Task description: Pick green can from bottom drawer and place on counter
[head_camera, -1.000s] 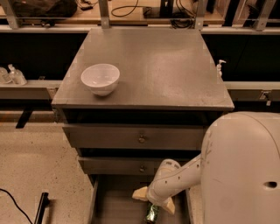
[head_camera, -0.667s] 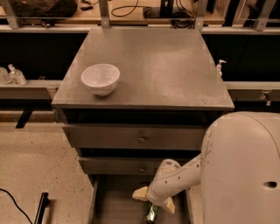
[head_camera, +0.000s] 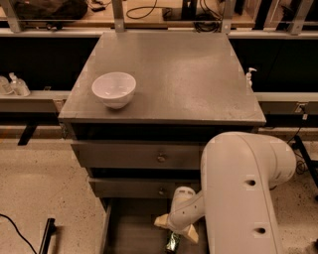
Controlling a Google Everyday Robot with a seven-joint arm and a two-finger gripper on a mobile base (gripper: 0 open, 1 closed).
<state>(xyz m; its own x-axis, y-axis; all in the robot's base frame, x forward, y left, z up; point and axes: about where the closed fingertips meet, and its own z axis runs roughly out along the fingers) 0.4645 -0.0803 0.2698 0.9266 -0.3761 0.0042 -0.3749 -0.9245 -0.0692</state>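
Observation:
I should grip the upper part of the green can (head_camera: 173,239) in the open bottom drawer.
The bottom drawer (head_camera: 112,230) is pulled out at the foot of the grey cabinet. The green can (head_camera: 172,243) stands in it near the bottom edge of the view, shiny and partly cut off. My gripper (head_camera: 176,229) reaches down into the drawer from my white arm (head_camera: 243,193). Its pale fingers (head_camera: 161,222) are spread open, one on each side just above the can's top. I cannot tell whether they touch the can. The counter (head_camera: 184,74) is the flat grey top of the cabinet, above the drawers.
A white bowl (head_camera: 114,89) sits on the counter's front left. Two shallower shut drawers with knobs (head_camera: 160,158) lie above the open one. A small pump bottle (head_camera: 250,77) stands off the counter's right edge. A wooden bench with cables (head_camera: 149,12) runs behind.

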